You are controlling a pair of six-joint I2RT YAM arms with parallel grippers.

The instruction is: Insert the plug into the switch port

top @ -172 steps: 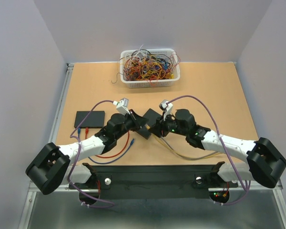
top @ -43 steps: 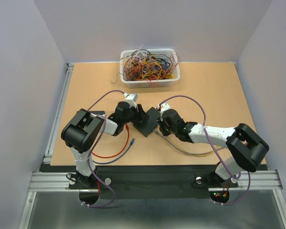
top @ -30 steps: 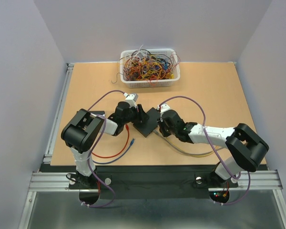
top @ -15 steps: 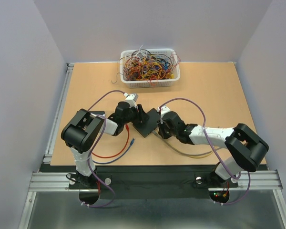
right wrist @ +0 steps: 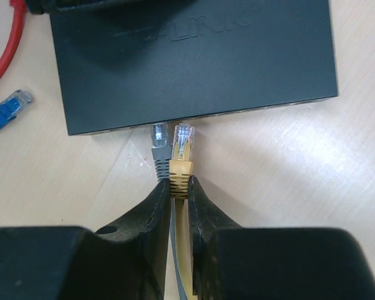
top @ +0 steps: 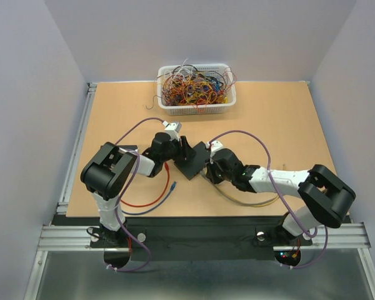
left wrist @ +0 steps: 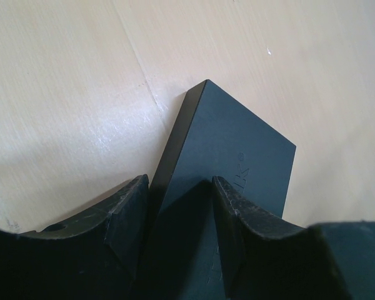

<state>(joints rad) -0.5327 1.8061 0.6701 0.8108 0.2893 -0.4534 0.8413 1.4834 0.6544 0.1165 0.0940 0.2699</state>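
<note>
The robot's right gripper will release the yellow plug in the near-edge port (top: 204, 161) (right wrist: 204, 122) beside the grey plug.
The switch is a flat matte-black box (top: 194, 161) (right wrist: 194, 56) lying on the table. My left gripper (top: 183, 150) (left wrist: 180, 187) is shut on its far-left corner, one finger (left wrist: 128, 212) against the narrow side and the other finger (left wrist: 237, 225) on the top face. My right gripper (top: 210, 167) (right wrist: 179, 182) is shut on the boot of a yellow plug (right wrist: 182, 153). The plug's clear tip meets the box's near edge (right wrist: 237, 111), where the switch port openings are hidden under the rim. A grey plug (right wrist: 158, 140) sits right beside it at the same edge.
A white basket (top: 197, 107) of tangled cables stands at the back. A red cable (top: 144, 201) and a blue cable with its loose plug (top: 173, 185) (right wrist: 6, 106) lie left of the box. A second black box (top: 130, 148) peeks out behind the left arm.
The right arm has moved a good way, its wrist coming much lower towards the box's near edge. The left arm has also come well down, to the box.
</note>
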